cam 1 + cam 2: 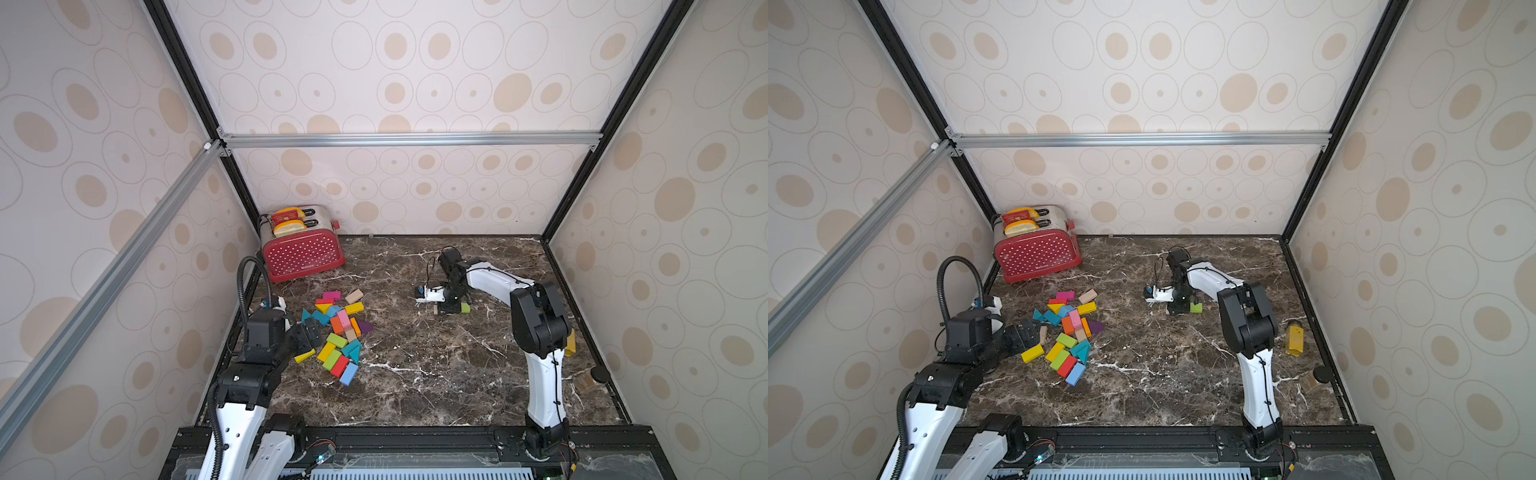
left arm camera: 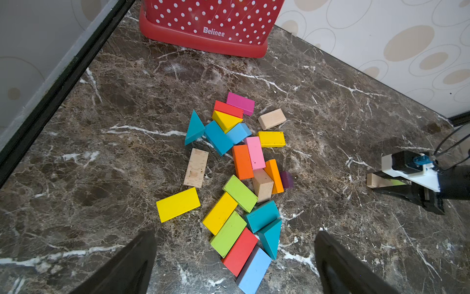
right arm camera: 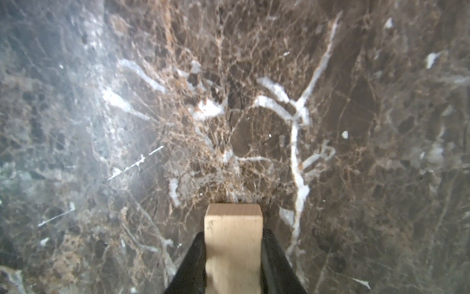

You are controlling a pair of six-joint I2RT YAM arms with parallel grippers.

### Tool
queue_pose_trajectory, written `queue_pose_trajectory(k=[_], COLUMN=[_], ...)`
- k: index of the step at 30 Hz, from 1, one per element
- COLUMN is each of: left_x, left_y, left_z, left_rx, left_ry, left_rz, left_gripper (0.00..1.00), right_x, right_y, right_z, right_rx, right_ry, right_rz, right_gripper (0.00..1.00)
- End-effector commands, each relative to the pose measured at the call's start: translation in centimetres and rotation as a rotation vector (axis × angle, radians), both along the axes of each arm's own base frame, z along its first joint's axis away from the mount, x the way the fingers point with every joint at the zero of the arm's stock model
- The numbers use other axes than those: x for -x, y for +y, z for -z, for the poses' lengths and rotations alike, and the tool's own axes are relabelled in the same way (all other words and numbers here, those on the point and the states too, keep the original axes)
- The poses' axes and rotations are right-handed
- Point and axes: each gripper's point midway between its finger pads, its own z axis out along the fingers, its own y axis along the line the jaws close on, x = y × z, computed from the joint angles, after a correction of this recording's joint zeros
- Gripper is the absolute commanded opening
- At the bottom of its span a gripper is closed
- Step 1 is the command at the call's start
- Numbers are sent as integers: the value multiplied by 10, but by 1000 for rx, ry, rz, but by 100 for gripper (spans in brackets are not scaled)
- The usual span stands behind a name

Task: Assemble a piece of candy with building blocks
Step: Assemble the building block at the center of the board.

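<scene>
My right gripper is going to put the bare wood block down on the marble table [image 1: 437,306] [image 3: 259,255] next to the green block.
The building blocks [image 1: 338,332] [image 1: 1069,332] lie in a loose heap of many colours on the left half of the marble table, seen close in the left wrist view [image 2: 239,178]. My left gripper [image 1: 309,336] [image 2: 235,236] hovers at the heap's near-left edge, open, with nothing between its fingers. Right of centre, my right gripper [image 1: 446,308] [image 3: 234,234] is low at the table, shut on a bare wood block [image 3: 234,221] [image 2: 372,180]. A green block [image 1: 465,308] [image 1: 1196,308] lies right beside that gripper.
A red polka-dot toaster [image 1: 303,253] [image 2: 211,23] stands at the back left corner. A mustard-yellow bottle [image 1: 1294,340] and a dark-capped jar [image 1: 1316,378] lie near the right wall. Patterned walls and black frame rails close the table on three sides.
</scene>
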Motion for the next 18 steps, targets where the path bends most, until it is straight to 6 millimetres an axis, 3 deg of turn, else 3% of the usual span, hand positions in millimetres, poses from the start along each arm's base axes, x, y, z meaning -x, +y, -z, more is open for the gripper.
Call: queue_pose_trajectory(k=[1,18], left_x=[-3,-3], left_y=[-2,-2], left_z=[-5,-4], left_rx=[-3,-4], left_ry=[-21,-21], left_rz=[13,13], left_gripper=[98,98], right_x=[-1,-9], right_y=[-5,-12], right_z=[10,15], right_rx=[24,46], right_ry=[21,20], right_rz=[-3,9], right_gripper=[26,29])
